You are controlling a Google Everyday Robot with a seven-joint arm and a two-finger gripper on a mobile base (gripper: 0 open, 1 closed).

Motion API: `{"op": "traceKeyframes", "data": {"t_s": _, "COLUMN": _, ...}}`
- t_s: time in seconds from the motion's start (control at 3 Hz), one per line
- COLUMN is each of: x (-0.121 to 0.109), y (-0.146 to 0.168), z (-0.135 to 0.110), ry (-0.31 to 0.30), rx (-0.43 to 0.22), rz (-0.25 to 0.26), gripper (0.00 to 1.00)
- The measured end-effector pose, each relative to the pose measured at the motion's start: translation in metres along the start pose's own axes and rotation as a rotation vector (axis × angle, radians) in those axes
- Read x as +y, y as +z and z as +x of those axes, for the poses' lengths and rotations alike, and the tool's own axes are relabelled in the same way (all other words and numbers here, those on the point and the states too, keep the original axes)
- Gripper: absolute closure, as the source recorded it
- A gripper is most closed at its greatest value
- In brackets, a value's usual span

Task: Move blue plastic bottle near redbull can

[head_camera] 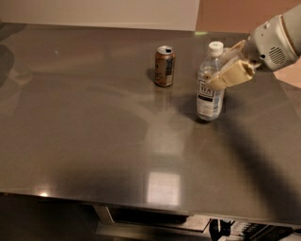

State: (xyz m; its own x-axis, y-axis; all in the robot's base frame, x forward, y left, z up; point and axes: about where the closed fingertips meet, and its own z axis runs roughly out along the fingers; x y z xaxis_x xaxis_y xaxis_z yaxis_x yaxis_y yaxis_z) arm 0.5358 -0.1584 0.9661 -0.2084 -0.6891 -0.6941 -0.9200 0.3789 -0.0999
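Next, my gripper sets the blue plastic bottle down in front of the redbull can (232, 103), farther away from the brown and orange can. The bottle is still held upright just above the table.
The blue plastic bottle (209, 100), clear with a white cap and a black-and-white label, is held upright just above the grey metal table (84, 122) at the right of the middle. My gripper (221, 64) comes in from the upper right and is shut around the bottle's upper body, one tan finger (230, 75) across its front. A brown and orange can (164, 66) stands a short way to the bottle's left. The redbull can does not show in this view.
The table's front edge runs along the bottom, with dark equipment under it (225, 228). A white wall panel (103, 12) lies behind the table's far edge. My white arm housing (277, 40) hangs over the table's right side.
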Motion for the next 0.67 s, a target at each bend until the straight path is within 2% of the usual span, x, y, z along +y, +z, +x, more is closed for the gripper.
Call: {"op": "traceKeyframes", "data": {"t_s": 0.67, "x": -0.068, "y": -0.023, "z": 0.040, "ry": 0.185, "rx": -0.040, "rz": 0.103, "gripper": 1.00}}
